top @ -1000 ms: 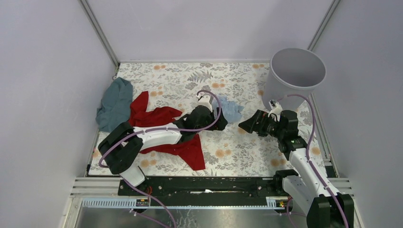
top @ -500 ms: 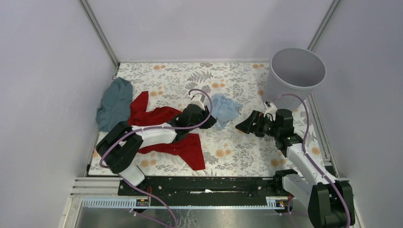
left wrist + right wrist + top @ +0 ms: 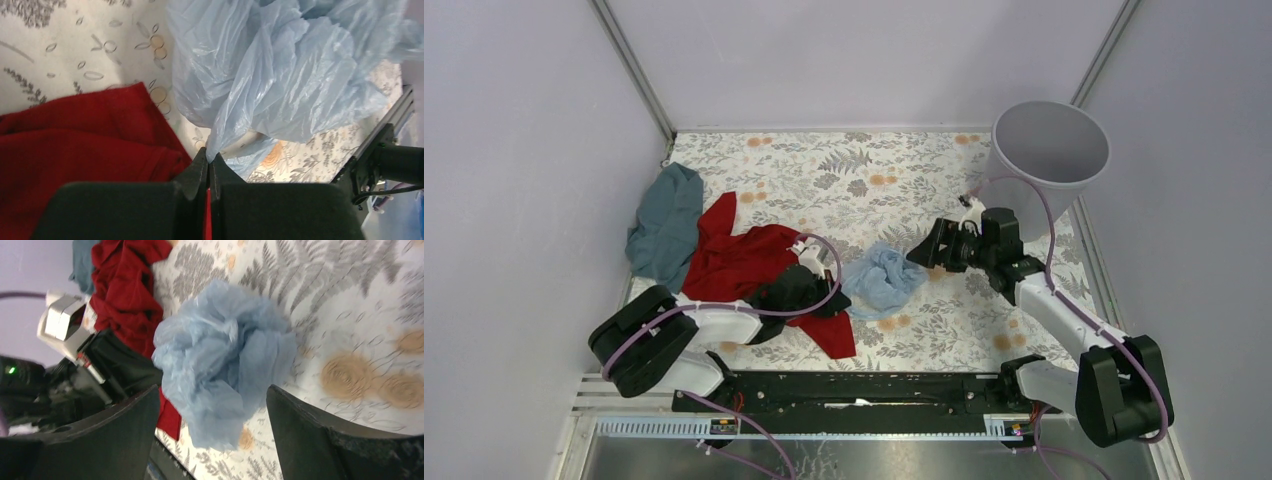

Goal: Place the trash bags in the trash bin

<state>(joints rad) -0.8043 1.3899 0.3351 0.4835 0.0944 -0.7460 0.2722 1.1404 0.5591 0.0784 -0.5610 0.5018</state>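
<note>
The trash bag is bunched up with its corner in my left gripper, so next my right gripper pinches the trash bag's loose end (image 3: 219, 432) and pulls it away.
The trash bag (image 3: 882, 278) is a crumpled pale blue film lying on the flowered mat near the middle. My left gripper (image 3: 838, 297) lies low over the red cloth at the bag's left edge. In the left wrist view the gripper (image 3: 209, 159) is shut on a pinched corner of the bag (image 3: 280, 80). My right gripper (image 3: 922, 252) hovers just right of the bag, pointing at it. Its fingers (image 3: 300, 425) stand wide open around the bag (image 3: 225, 365) without touching it. The trash bin (image 3: 1009, 195), a light grey bucket, stands upright at the back right.
A red cloth (image 3: 744, 260) is spread under and beside the left arm. A teal-grey cloth (image 3: 667, 220) lies at the left wall. Walls enclose the mat on three sides. A black rail (image 3: 854, 388) runs along the near edge.
The left gripper has shut on the bag and dragged it toward the near left. The right gripper followed it to the left, away from the near edge.
</note>
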